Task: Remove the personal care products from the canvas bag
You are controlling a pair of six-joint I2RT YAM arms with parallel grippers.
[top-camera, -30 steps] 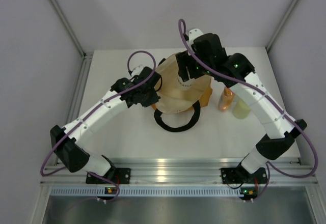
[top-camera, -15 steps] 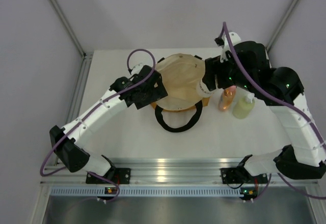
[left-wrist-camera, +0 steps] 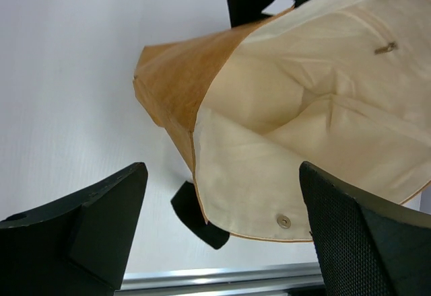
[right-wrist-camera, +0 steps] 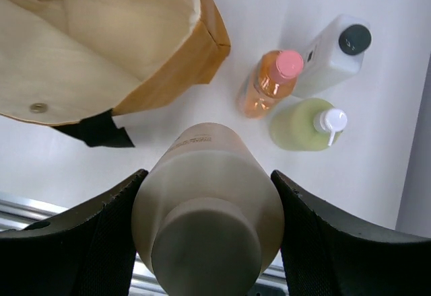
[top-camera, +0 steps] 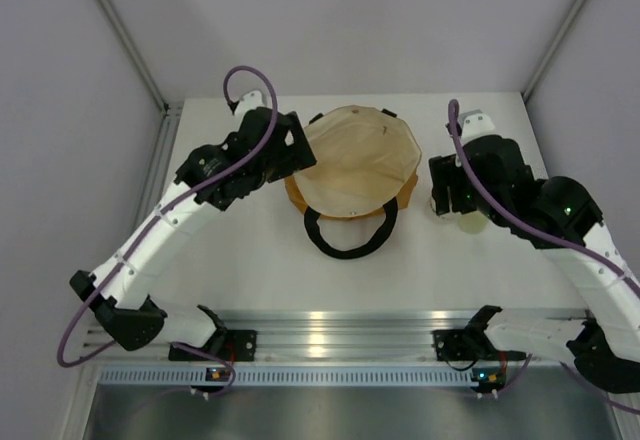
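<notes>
The robot's right gripper needs to release the short cream cylinder on the table [top-camera: 432, 263] between the orange bottle and the metal rail.
The canvas bag [top-camera: 352, 165] stands mid-table with its round mouth wide and cream lining showing; nothing shows inside it [left-wrist-camera: 316, 101]. My left gripper [top-camera: 292, 152] hovers at the bag's left rim, open [left-wrist-camera: 222, 232], holding nothing. My right gripper [top-camera: 450, 195] is right of the bag, shut on the short cream cylinder [right-wrist-camera: 209, 208], which hangs above the table. Below it stand the orange bottle with pink cap [right-wrist-camera: 269, 84], the yellow-green bottle with white top [right-wrist-camera: 306, 124] and the clear bottle with black cap [right-wrist-camera: 333, 57]. From above only the yellow-green bottle [top-camera: 470, 223] peeks out under the right arm.
The bag's black loop handle [top-camera: 350, 235] lies on the table in front of it. A metal rail [top-camera: 330, 325] runs along the near table edge. Grey walls close in the table on the left, right and back.
The right gripper lifted the cream cylinder out of the bag and carried it right, above the standing bottles. The left gripper let go of the bag's rim, opened wide and drew back.
</notes>
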